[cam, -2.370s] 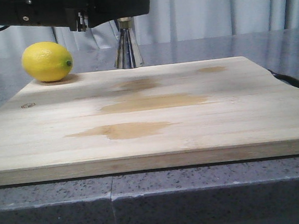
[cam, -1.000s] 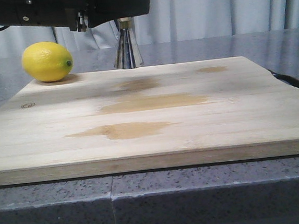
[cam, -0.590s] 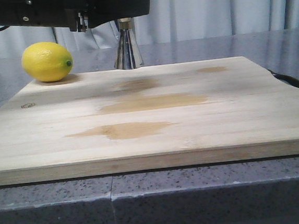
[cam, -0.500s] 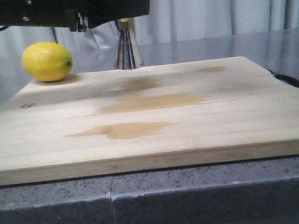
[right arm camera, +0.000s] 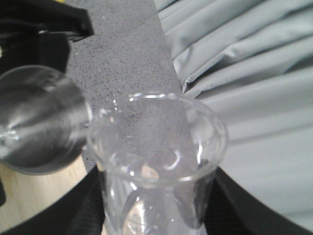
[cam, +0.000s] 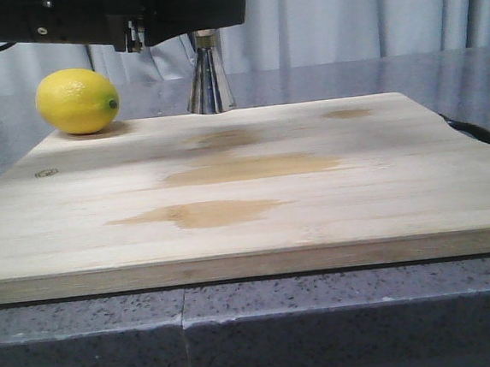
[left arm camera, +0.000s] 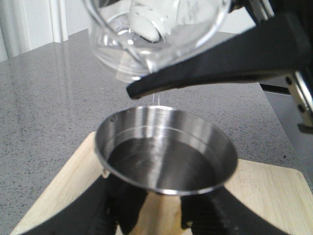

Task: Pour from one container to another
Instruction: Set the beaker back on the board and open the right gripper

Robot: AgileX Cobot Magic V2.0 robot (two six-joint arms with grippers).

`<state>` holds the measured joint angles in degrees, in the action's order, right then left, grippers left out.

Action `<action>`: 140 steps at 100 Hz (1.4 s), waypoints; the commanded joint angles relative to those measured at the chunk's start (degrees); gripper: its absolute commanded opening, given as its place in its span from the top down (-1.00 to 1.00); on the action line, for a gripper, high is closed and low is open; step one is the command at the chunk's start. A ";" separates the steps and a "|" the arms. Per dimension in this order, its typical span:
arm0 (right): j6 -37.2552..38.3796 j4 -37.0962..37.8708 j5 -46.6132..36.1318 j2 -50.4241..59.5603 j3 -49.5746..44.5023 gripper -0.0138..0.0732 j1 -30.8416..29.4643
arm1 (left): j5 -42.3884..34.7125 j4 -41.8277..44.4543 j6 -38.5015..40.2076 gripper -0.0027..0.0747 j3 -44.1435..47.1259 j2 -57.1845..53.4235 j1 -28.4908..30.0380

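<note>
The robot's right gripper should set the clear glass beaker, now tipped over the jigger's cup, down by the brown stain near the board's far edge point(cam: 372, 110), across from the lemon.
The steel jigger point(left arm camera: 166, 156) stands upright with dark liquid in its top cup. My left gripper point(left arm camera: 164, 215) is shut on its waist, one black finger on each side. Just above it the clear glass beaker point(left arm camera: 151, 29) is tipped with its lip over the cup, and a thin thread of liquid hangs below the lip. In the right wrist view the beaker point(right arm camera: 156, 142) sits between the fingers of my right gripper point(right arm camera: 156, 215), which is shut on it, with the jigger point(right arm camera: 39, 122) beside it. The front view shows only the jigger's lower cone point(cam: 209, 84); the beaker is out of that view.
A yellow lemon point(cam: 77, 101) lies at the far left corner of the wooden board point(cam: 249, 226), which has several brown stains. A black arm point(cam: 127, 13) crosses the top left of the front view. The board rests on a grey speckled counter point(cam: 326, 322), with curtains behind.
</note>
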<state>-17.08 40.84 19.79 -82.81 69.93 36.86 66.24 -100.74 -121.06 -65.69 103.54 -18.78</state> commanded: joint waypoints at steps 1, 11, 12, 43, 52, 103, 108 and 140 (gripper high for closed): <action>6.12 -2.02 -2.87 3.19 2.15 0.06 -2.64 | 5.73 -5.19 0.31 0.25 -1.68 -2.25 -0.62; 8.83 -10.54 -3.29 4.09 1.93 0.06 -6.95 | 5.73 -5.19 0.31 0.25 -1.68 -2.25 -0.62; 8.83 -11.29 -3.36 4.20 1.77 0.06 -7.76 | 5.73 -5.19 0.31 0.25 -1.68 -2.25 -0.62; 8.88 -28.02 -16.98 9.69 -11.11 0.06 -21.44 | 5.73 -5.19 0.31 0.25 -1.68 -2.25 -0.62; 9.11 -32.75 -22.47 10.74 -16.28 0.06 -23.97 | 5.73 -5.19 0.31 0.25 -1.68 -2.25 -0.62; 22.52 -34.70 -56.80 4.20 -35.36 0.06 -26.08 | 5.73 -5.19 0.31 0.25 -1.68 -2.25 -0.62; 24.80 -30.30 -58.42 2.58 -35.36 0.06 -26.08 | 5.73 -5.19 0.31 0.25 -1.68 -2.25 -0.62; 25.19 -25.58 -70.80 -6.12 -35.13 0.06 -26.08 | 5.73 -5.19 0.31 0.25 -1.68 -2.25 -0.62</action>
<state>8.04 13.40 -42.53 -88.97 33.30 11.11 66.24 -100.74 -121.06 -65.69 103.54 -18.78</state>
